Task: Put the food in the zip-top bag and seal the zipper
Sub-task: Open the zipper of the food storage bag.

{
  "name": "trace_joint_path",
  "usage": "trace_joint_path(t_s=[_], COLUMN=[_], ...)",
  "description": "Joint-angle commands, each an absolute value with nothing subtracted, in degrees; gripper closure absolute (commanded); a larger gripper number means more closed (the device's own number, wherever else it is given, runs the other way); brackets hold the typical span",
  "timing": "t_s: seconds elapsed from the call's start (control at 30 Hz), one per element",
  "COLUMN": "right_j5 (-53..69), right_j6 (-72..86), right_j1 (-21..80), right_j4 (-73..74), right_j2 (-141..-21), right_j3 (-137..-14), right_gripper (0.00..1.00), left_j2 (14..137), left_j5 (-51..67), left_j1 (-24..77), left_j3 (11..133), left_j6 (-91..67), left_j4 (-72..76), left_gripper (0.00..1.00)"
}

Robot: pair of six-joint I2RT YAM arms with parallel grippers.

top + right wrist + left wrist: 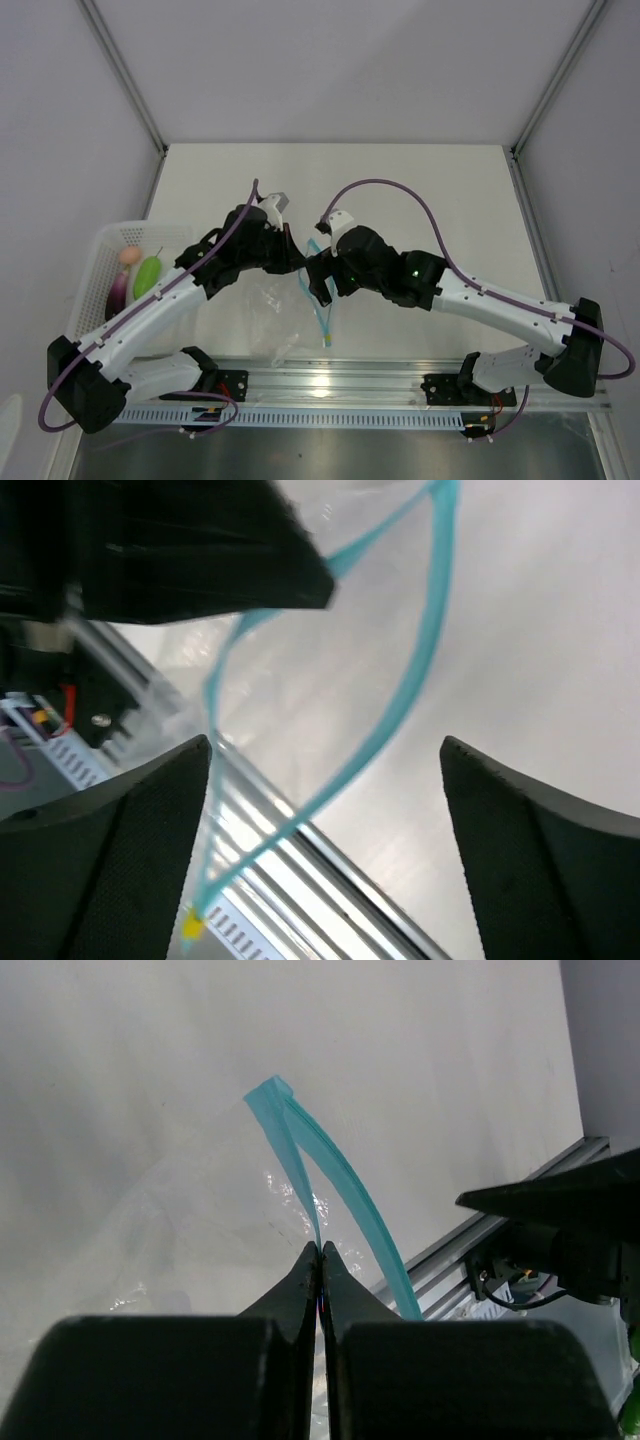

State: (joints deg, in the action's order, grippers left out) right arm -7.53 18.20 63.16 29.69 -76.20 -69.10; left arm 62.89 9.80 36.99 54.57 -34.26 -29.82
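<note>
I need to use my right gripper to grip the bag's other strip (385, 730) before my left gripper gets the food, because my left gripper is closer to the basket but is holding one strip of the zip-top bag.
The clear zip-top bag (265, 305) lies at the table's near middle with its mouth open. Its light blue zipper (324, 315) splits into two strips (345, 1190). My left gripper (297, 258) is shut on one strip of the mouth (320, 1250). My right gripper (318, 280) is open (325, 740); the other strip (400, 700) runs between its fingers (150, 820) without touching them. A yellow slider tab (190, 925) sits at the zipper's end. The pink (129, 256), green (147, 275) and purple (118, 292) food pieces lie in the basket. The yellow piece is hidden.
The white perforated basket (95, 262) stands at the left edge of the table, partly under my left arm. A metal rail (330, 385) with the arm bases runs along the near edge. Grey walls close in the back and sides.
</note>
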Motion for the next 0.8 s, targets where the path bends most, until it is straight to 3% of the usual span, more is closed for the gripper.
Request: trace_joint_path(t_s=[0.0,0.07,0.33,0.57,0.73,0.77], right_j5=[-17.0,-17.1,7.0,21.3,22.9,23.2], right_j6=[19.9,21.8,21.8,27.9,28.8,28.6], right_j1=[62.8,60.7,51.2,48.5,48.3,48.3], right_j4=[37.0,38.4,36.2,36.6,38.2,38.5], right_j2=[-72.1,-70.9,-69.4,-73.3,-76.4,-76.9], right_j3=[-71.2,-70.9,-68.6,-73.8,-75.6,-75.9], right_gripper=[0.01,0.01,0.03,0.24,0.29,0.38], left_j2=[60.2,59.2,58.5,60.6,61.8,62.0], left_j5=[13.4,14.8,18.5,22.3,24.1,24.2], left_j1=[37.4,37.4,37.3,37.4,37.3,37.3], left_j3=[53.4,52.1,55.4,61.7,65.1,65.6], left_j6=[-31.9,-32.0,-32.2,-37.5,-39.8,-39.9], left_j4=[-24.1,-22.1,-26.8,-33.6,-35.1,-35.8], left_gripper=[1.0,0.99,1.0,0.99,0.99,0.99])
